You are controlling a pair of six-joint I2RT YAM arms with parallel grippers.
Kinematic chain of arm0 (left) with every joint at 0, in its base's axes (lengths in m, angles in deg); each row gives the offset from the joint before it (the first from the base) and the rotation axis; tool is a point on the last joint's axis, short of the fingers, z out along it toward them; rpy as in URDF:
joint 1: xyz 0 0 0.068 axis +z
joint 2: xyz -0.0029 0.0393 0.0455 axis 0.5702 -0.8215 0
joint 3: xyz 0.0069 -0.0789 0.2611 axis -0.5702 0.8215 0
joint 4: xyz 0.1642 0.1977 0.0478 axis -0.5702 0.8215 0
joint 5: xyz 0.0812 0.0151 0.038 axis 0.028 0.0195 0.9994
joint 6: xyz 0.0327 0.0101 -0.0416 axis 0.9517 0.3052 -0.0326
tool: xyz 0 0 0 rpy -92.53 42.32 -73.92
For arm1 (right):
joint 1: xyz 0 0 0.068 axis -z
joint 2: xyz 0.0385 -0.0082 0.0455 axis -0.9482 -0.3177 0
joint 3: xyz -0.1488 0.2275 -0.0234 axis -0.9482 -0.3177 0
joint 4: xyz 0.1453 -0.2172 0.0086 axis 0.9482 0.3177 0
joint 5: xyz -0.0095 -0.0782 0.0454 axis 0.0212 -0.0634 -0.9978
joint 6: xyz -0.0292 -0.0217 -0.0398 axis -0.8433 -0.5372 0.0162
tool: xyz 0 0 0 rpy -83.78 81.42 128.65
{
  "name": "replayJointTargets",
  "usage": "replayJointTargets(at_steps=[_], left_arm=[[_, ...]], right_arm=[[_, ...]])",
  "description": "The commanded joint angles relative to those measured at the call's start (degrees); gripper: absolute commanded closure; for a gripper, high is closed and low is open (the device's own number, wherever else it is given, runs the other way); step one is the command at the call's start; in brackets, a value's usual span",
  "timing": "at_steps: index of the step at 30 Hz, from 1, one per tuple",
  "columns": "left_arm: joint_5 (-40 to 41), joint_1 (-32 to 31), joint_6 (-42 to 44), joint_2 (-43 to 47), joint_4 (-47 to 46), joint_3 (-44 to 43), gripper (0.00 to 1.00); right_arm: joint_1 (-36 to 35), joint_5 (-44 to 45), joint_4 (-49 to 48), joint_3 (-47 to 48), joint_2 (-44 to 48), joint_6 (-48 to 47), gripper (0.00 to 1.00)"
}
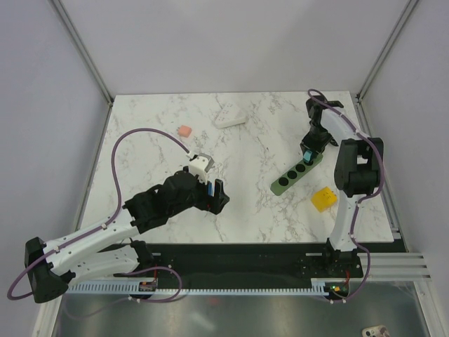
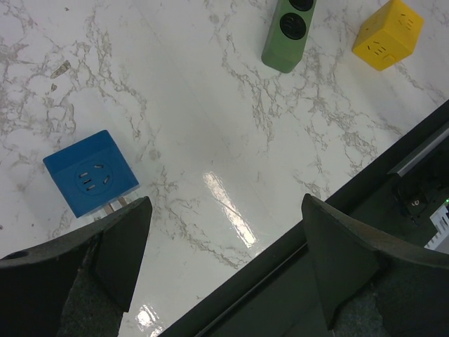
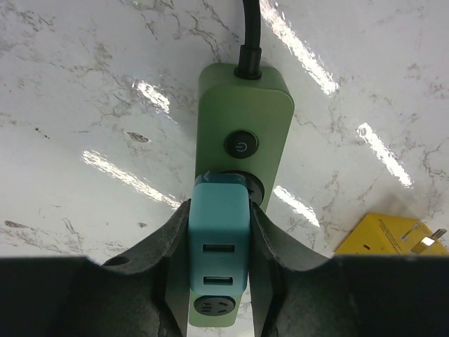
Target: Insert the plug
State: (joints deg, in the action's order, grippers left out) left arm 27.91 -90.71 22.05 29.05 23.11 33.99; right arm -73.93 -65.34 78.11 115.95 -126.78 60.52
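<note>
The plug sits crooked over the power strip's round socket, so my right gripper will open, back off and retake the plug [image 3: 219, 228] before pushing it in.
The plug [image 3: 219, 232], a light-blue block with two slots on its face, is clamped between my right gripper's [image 3: 220, 210] fingers. Its far end rests on the round socket just in front of the power button of the green power strip [image 3: 245, 105]; its prongs are hidden. In the top view the plug [image 1: 306, 154] and right gripper [image 1: 309, 149] sit at the strip's [image 1: 295, 172] far end. My left gripper [image 2: 226, 203] hangs open over the table's near edge with nothing between its fingers. A darker blue cube [image 2: 91, 172] with prongs lies just beyond its left finger.
A yellow block [image 1: 323, 199] lies right of the strip's near end. A pink block [image 1: 184, 131] and a white object [image 1: 229, 117] lie at the back of the marble table. The strip's black cable [image 3: 249, 35] runs away from its far end.
</note>
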Motion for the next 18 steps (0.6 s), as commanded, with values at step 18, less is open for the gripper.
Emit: replayJointTargets(at_steps=[18], left_arm=[[0.84, 0.13, -0.89, 0.52, -1.04, -0.93, 0.06]], right_arm=[[-3.08, 7.01, -23.54, -10.65, -3.65, 1.84, 1.0]])
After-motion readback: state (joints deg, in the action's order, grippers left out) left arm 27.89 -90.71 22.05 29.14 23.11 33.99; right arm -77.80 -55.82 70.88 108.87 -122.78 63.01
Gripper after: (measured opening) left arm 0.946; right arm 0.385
